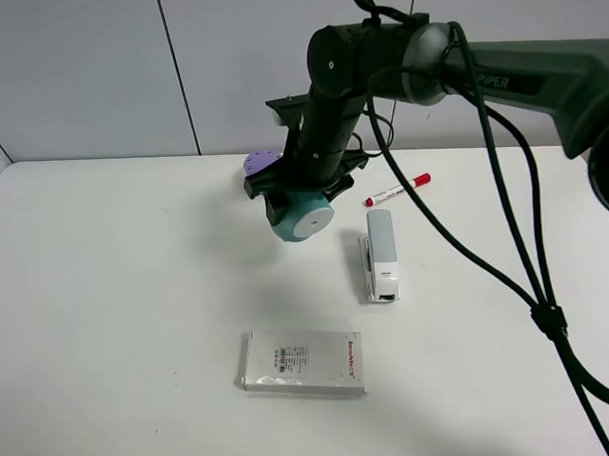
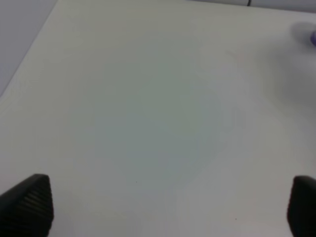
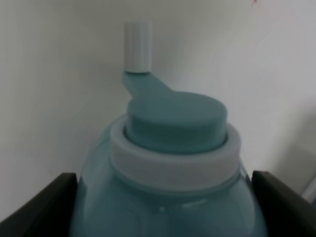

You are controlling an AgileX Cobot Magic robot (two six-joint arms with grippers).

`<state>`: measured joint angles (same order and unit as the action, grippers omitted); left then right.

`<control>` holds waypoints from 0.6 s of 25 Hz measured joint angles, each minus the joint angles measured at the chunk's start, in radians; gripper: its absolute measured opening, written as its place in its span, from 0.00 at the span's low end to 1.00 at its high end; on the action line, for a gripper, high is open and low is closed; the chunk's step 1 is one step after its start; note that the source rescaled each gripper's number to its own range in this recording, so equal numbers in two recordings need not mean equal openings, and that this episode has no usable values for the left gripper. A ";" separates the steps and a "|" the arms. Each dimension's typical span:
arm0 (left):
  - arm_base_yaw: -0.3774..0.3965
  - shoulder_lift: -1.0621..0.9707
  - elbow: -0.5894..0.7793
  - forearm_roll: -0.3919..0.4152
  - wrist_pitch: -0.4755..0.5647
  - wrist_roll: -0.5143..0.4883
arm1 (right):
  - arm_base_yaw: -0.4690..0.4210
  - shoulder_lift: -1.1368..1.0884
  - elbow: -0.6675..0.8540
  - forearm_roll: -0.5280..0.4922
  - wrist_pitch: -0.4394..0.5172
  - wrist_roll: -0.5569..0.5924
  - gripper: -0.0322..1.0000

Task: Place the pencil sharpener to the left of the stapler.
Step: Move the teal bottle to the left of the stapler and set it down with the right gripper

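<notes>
I need to use my right gripper to place the pencil sharpener, which hangs above the table now, on the table (image 1: 303, 266) next to the stapler, behind the flat white box.
The teal pencil sharpener (image 1: 302, 218) hangs above the table, its flat white face turned toward the front. My right gripper (image 1: 296, 200) is shut on it, reaching in from the upper right. Close up in the right wrist view, the pencil sharpener (image 3: 173, 158) fills the frame between the two dark fingers (image 3: 42, 205), its white knob pointing away. The light-grey and white stapler (image 1: 381, 255) lies lengthwise on the table just right of the sharpener. My left gripper (image 2: 170, 205) stands open over bare white table; it does not show in the exterior high view.
A red-capped marker (image 1: 396, 190) lies behind the stapler. A purple round container (image 1: 260, 164) sits behind the arm, partly hidden. A flat white rectangular box (image 1: 303, 361) lies near the front. The table's left half (image 1: 116, 275) is bare white surface.
</notes>
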<state>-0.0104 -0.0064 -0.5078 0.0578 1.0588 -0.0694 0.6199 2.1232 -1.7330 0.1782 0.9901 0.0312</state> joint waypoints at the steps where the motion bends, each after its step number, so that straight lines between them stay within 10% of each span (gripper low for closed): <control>1: 0.000 0.000 0.000 0.000 0.000 0.000 | 0.000 0.013 0.000 0.005 -0.001 0.000 0.04; 15: 0.000 0.000 0.000 0.000 0.000 0.000 | 0.000 0.115 -0.006 0.032 -0.009 0.000 0.03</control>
<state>-0.0104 -0.0064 -0.5078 0.0578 1.0588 -0.0694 0.6199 2.2382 -1.7389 0.2099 0.9815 0.0312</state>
